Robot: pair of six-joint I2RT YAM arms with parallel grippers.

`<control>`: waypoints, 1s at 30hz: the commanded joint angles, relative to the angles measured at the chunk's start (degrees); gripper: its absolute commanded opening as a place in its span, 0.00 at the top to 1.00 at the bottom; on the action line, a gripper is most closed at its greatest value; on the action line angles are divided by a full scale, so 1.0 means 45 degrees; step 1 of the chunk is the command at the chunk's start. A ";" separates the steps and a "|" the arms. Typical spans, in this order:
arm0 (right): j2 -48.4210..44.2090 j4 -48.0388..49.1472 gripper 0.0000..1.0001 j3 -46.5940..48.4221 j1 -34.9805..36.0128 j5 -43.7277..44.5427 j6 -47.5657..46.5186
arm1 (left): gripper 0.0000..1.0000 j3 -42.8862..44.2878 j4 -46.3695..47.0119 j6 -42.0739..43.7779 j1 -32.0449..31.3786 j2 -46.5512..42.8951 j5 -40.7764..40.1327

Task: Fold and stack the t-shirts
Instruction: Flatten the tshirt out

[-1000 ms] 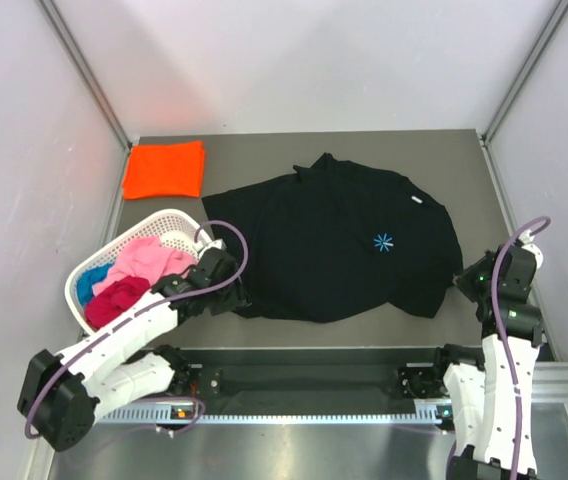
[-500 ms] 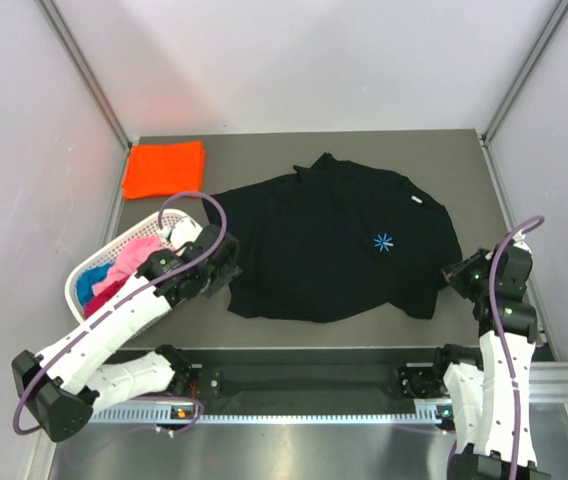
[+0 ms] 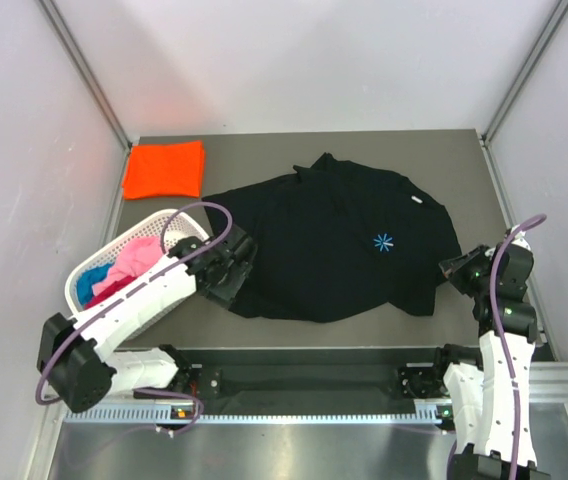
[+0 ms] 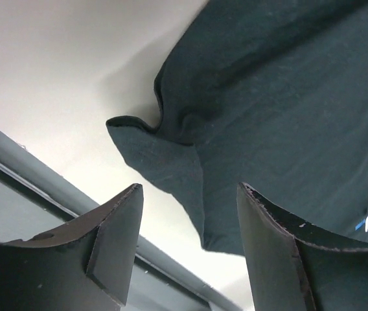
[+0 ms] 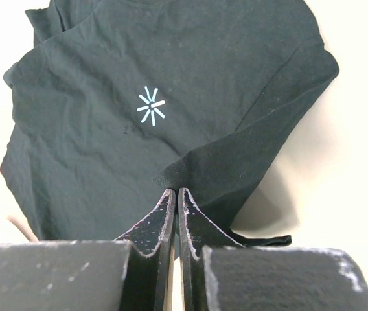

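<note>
The black t-shirt is crooked and its hem corner is bunched, so next I pinch that hem corner [image 4: 183,173] with my left gripper and help swing the black t-shirt flat before folding.
A black t-shirt [image 3: 334,240] with a small blue star print lies spread in the middle of the table. My left gripper [image 3: 236,268] is open just over its near left hem; in the left wrist view that hem corner [image 4: 171,162] hangs between my open left gripper [image 4: 190,217]. My right gripper [image 3: 452,270] is shut on the shirt's near right sleeve; the right wrist view shows my right gripper [image 5: 174,193] pinching a raised fold of the black cloth [image 5: 223,168]. A folded orange t-shirt [image 3: 164,168] lies at the back left.
A white lattice basket [image 3: 164,216] stands at the left, holding pink [image 3: 136,256], magenta [image 3: 104,288] and blue [image 3: 84,285] t-shirts. The left arm reaches over its near side. A metal rail [image 3: 304,372] runs along the near edge. Walls close the left, right and back.
My left gripper has risen a little over the black shirt's near left hem. My right gripper has shifted slightly left at the sleeve.
</note>
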 commanded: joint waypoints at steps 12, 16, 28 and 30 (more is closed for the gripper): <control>-0.0135 0.0577 1.00 0.0146 -0.0021 -0.0246 -0.0004 | 0.37 -0.0278 0.0661 -0.1190 0.0614 0.1469 -0.0204; -0.0154 0.0597 1.00 0.0088 -0.0020 -0.0187 -0.0004 | 0.38 -0.0551 0.1109 -0.0955 0.0828 0.1626 -0.0165; -0.0232 0.0460 1.00 0.0010 -0.0020 0.0378 -0.0160 | 0.97 -0.0747 0.1326 -0.0272 0.0985 0.1646 -0.0319; -0.0174 0.0499 1.00 -0.0010 -0.0020 0.0496 0.0015 | 1.00 -0.0728 0.1325 -0.0038 0.0985 0.1432 -0.0516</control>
